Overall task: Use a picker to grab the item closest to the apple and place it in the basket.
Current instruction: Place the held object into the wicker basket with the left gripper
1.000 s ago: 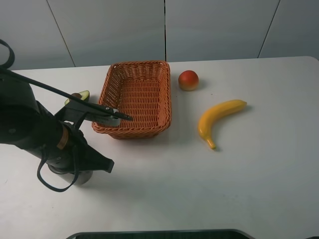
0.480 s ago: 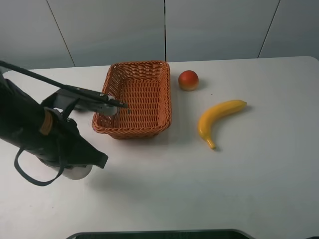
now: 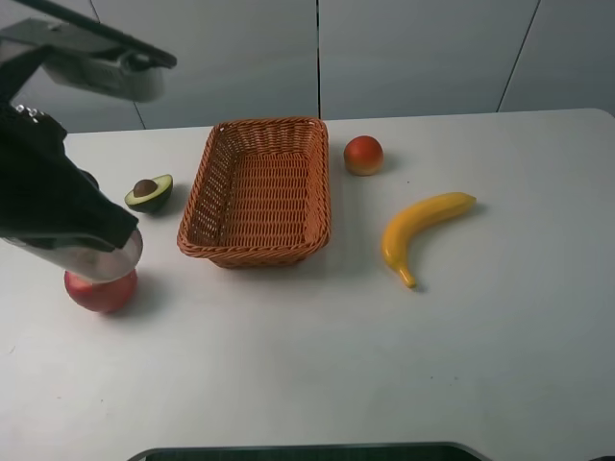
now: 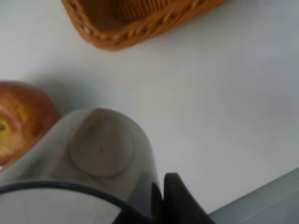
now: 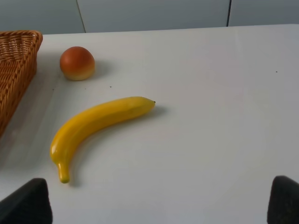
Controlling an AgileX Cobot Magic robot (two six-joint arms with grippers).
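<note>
Next, I release the grey cylinder from my left gripper inside the wicker basket, along the side (image 3: pixel 293 175) that faces the round orange-red fruit. The cylinder is now partly over the red apple.
A red apple (image 3: pixel 99 290) lies at the table's left, partly under the cup held in my left gripper; the left wrist view shows the apple (image 4: pixel 19 116) beside that cup (image 4: pixel 100 149). A halved avocado (image 3: pixel 149 193) lies just behind the apple, left of the wicker basket (image 3: pixel 213 182), whose rim is also in the left wrist view (image 4: pixel 140 25). My left gripper (image 3: pixel 154 67) is raised high at the upper left, and its jaws are closed on the cup. My right gripper (image 5: pixel 159 205) is open, with only its dark fingertips (image 5: pixel 25 203) showing, near the banana (image 5: pixel 96 123).
A round orange-red fruit (image 3: pixel 363 155) sits right of the basket, and the banana (image 3: pixel 421 230) lies further right and nearer. The table's front edge runs along the bottom of the high view. The right arm does not show in the high view.
My left arm has swung up and back to the left, away from the basket's rim. The apple and the avocado it was covering now show.
</note>
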